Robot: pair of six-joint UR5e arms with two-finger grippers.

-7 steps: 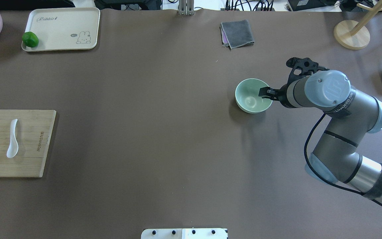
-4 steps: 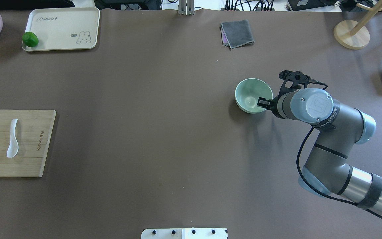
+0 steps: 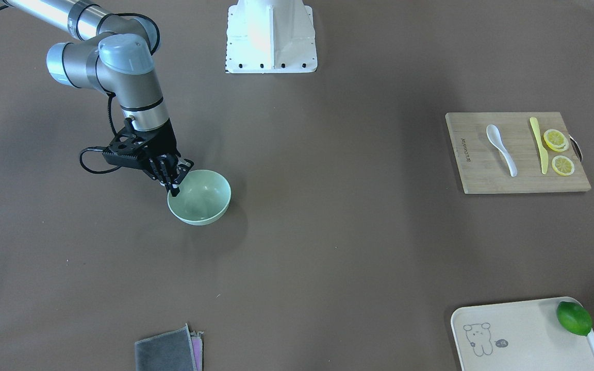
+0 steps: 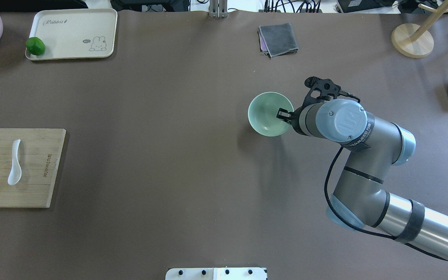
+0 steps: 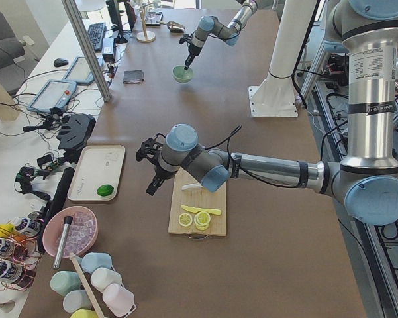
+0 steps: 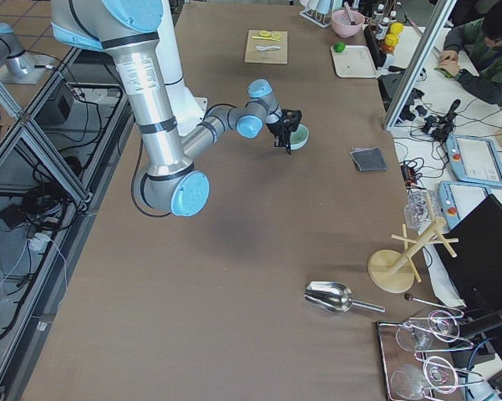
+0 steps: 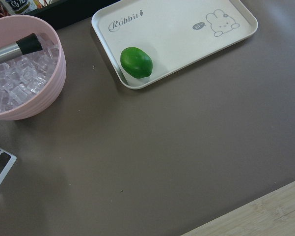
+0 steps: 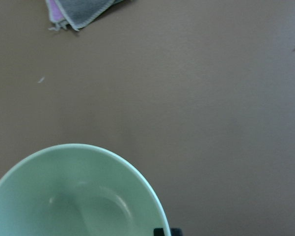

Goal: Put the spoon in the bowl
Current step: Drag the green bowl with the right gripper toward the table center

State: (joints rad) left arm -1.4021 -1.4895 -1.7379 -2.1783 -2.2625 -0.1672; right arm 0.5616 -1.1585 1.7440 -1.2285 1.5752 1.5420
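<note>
I should next move right to grip the white spoon on the cutting board at the middle of the spoon's handle (image 3: 505, 155) with my left gripper.
The white spoon (image 4: 14, 163) lies on a bamboo cutting board (image 4: 33, 186) at the table's left edge; it also shows in the front view (image 3: 500, 149). The mint-green bowl (image 4: 266, 114) is empty and sits right of the table's middle, also seen in the front view (image 3: 201, 198) and the right wrist view (image 8: 73, 196). My right gripper (image 4: 284, 115) is shut on the bowl's near right rim, one finger inside and one outside. My left gripper (image 5: 151, 187) hovers beside the board's far edge, away from the spoon; I cannot tell whether it is open.
A yellow knife (image 3: 537, 141) and lemon slices (image 3: 556, 140) share the board. A cream tray (image 4: 72, 33) with a lime (image 4: 35, 46) and a pink ice bowl (image 7: 24, 83) stand at the back left. A grey cloth (image 4: 278, 39) lies behind the bowl.
My right gripper closed down onto the bowl's rim, then moved left, taking the bowl with it toward the table's middle. The spoon has not moved.
</note>
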